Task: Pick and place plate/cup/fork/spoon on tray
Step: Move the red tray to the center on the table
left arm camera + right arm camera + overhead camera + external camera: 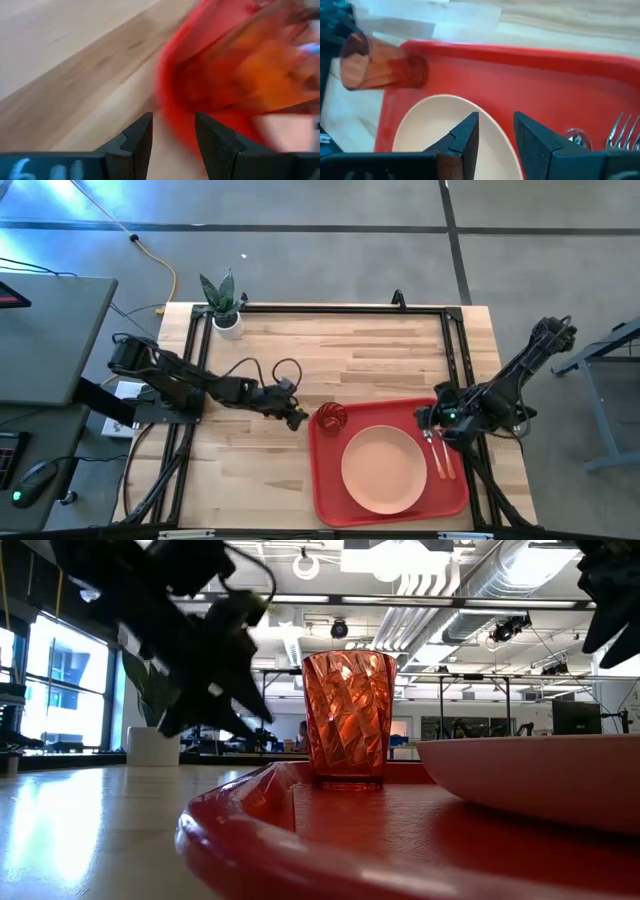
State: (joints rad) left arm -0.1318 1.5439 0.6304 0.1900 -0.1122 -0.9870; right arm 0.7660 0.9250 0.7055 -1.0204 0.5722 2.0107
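My left gripper will take the tray's rim (311,426) beside the cup and pull the tray inward, because the red tray sits off-center by the table's near edge.
The red tray (325,480) lies at the table's near right. The salmon-pink plate (383,468) lies flat in its middle. The red-orange cup (332,417) stands upright on its base in the tray's far left corner, as the low view (348,715) shows. The fork (620,132) and the spoon (577,136) lie side by side on the tray's right part (440,455). My left gripper (297,418) is open and empty over the table, just left of the cup. My right gripper (430,418) is open and empty above the tray's far right part.
A white pot with a green plant (225,305) stands at the table's far left corner. Black frame rails (455,350) run along the table's far, left and right sides. A black cable (265,370) loops over the left arm. Bare wood lies far of the tray.
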